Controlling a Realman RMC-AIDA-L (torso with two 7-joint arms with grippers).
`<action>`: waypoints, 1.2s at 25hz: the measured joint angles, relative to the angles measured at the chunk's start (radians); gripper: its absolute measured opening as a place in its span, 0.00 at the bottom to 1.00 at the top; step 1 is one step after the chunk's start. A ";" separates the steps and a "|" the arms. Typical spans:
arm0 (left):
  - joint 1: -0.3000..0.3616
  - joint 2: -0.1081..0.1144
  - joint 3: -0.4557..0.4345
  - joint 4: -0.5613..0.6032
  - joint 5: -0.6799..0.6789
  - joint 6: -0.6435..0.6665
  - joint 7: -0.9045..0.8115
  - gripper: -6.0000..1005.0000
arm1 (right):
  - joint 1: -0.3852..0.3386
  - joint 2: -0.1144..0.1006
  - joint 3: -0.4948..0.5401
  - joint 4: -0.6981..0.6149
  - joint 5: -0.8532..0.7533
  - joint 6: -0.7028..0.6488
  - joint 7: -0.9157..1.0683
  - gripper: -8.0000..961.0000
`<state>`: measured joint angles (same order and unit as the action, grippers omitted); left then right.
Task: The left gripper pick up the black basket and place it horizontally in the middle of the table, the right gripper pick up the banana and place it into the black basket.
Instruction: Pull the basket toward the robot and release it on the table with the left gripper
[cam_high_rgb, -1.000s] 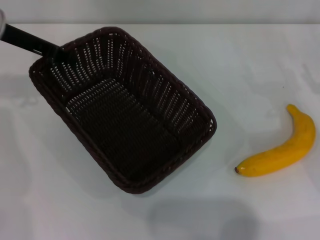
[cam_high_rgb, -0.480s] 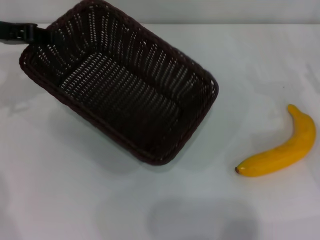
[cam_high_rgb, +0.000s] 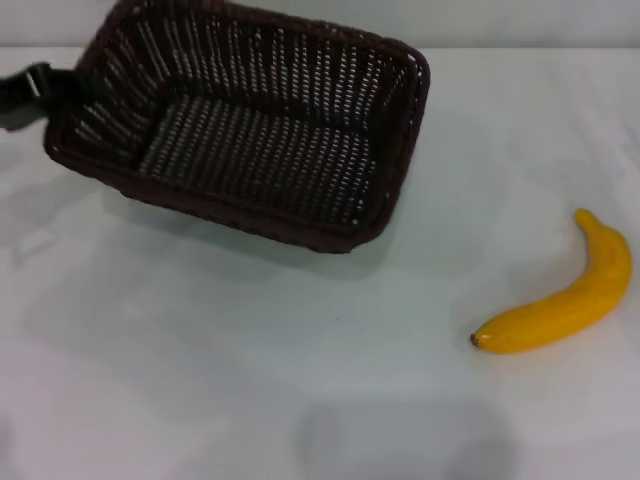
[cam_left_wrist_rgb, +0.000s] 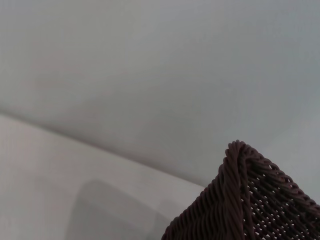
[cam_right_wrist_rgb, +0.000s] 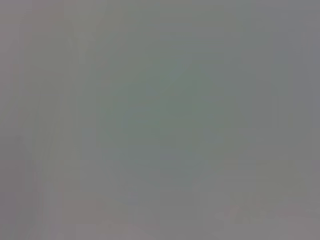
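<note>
Next, my right gripper needs to go to the banana's narrow far end (cam_high_rgb: 602, 239), opposite its dark tip, and close there.
In the head view the black basket (cam_high_rgb: 262, 150) hangs tilted above the back left of the white table (cam_high_rgb: 250, 360), its long side now nearly level across the view and its open inside facing me. My left gripper (cam_high_rgb: 58, 88) comes in from the left edge and is shut on the basket's left short rim. One braided corner of the basket (cam_left_wrist_rgb: 250, 200) shows at the lower right of the left wrist view. The yellow banana (cam_high_rgb: 562, 302) lies on the table at the right, well apart from the basket, dark tip towards me. My right gripper is out of view.
The table's back edge (cam_high_rgb: 520, 46) runs just behind the basket. A soft shadow (cam_high_rgb: 400, 440) lies on the tabletop near the front. The right wrist view is a plain grey blur.
The left gripper has lifted the basket off the table and swung it from a diagonal towards a horizontal lie, moving it up and back. The banana has not moved.
</note>
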<state>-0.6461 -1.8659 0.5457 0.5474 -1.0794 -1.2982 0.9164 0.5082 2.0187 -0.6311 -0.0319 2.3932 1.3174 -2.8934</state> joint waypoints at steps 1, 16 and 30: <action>0.003 -0.011 0.000 -0.003 -0.001 0.013 -0.004 0.22 | 0.000 0.000 -0.001 -0.005 0.000 -0.014 -0.004 0.91; 0.015 -0.115 0.005 -0.044 0.005 0.179 -0.112 0.25 | -0.013 -0.009 -0.017 -0.037 -0.003 -0.061 -0.070 0.91; 0.074 -0.138 0.000 0.042 -0.047 0.064 -0.071 0.58 | -0.025 -0.005 -0.023 -0.049 -0.003 -0.061 -0.069 0.91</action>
<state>-0.5724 -2.0040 0.5461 0.5898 -1.1263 -1.2346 0.8457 0.4828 2.0139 -0.6543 -0.0811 2.3906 1.2563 -2.9628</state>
